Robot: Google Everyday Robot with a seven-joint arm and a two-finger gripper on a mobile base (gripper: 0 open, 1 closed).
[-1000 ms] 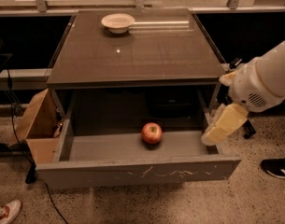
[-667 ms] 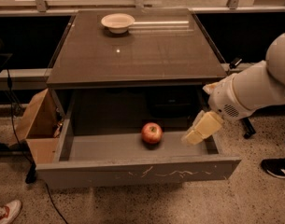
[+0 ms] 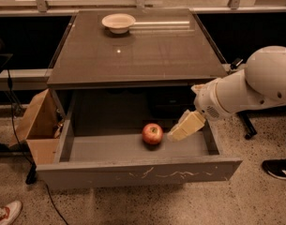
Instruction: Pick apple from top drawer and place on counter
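Next, the robot's gripper should close on the sides of the red apple (image 3: 154, 133), which is on the bottom of the open top drawer.
The red apple (image 3: 152, 133) lies on the floor of the open top drawer (image 3: 138, 170), a little right of its middle. The drawer is pulled out under the counter (image 3: 138, 50). My gripper (image 3: 184, 126) reaches in from the right on a white arm and hangs over the drawer's right part, just right of the apple and apart from it.
A cream bowl (image 3: 118, 22) stands at the back of the counter. An open cardboard box (image 3: 39, 125) sits on the floor left of the drawer. A shoe (image 3: 276, 168) is on the floor at the right, another shoe (image 3: 4, 212) at the bottom left.
My arm has moved left, bringing the gripper from the drawer's right edge to a spot close beside the apple. The apple has not moved.
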